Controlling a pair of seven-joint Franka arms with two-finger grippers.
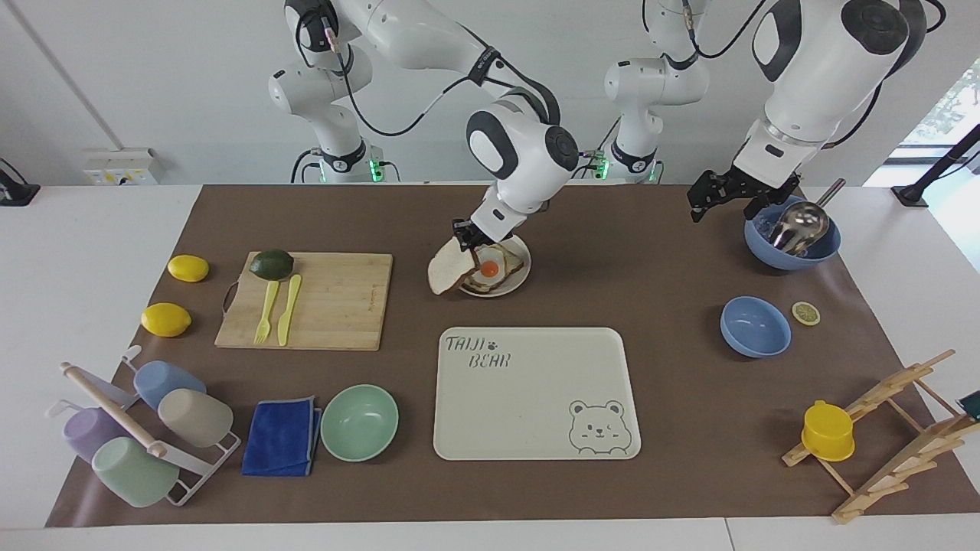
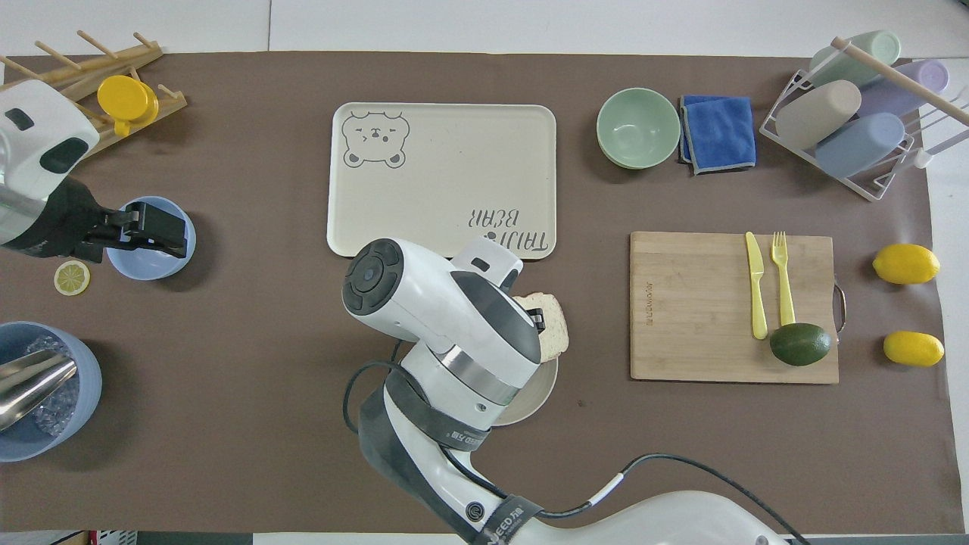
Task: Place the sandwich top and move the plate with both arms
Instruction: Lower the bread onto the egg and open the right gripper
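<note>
My right hand is going to release the sandwich top on the toast (image 2: 496,332) by the plate's edge nearest the bear tray.
My right gripper (image 1: 464,242) is shut on the sandwich top (image 1: 449,270), a pale bread slice with a brown crust. It hangs tilted in the air over the edge of the plate (image 1: 516,284) on the side toward the cutting board. The plate carries a toast slice with a fried egg (image 1: 490,268). In the overhead view the right arm hides most of the plate (image 2: 539,392), and the sandwich top (image 2: 553,330) sticks out beside the wrist. My left gripper (image 1: 720,200) waits in the air by the blue bowl with a ladle (image 1: 792,243); in the overhead view the left gripper (image 2: 159,227) covers the small blue bowl (image 2: 125,261).
A wooden cutting board (image 1: 329,306) holds a yellow fork and knife and an avocado (image 1: 271,264). The cream bear tray (image 1: 536,394) lies farther from the robots than the plate. A mint-green bowl (image 1: 359,422), blue cloth (image 1: 282,436), cup rack, two lemons and a wooden rack with a yellow cup (image 1: 828,431) line the table's edges.
</note>
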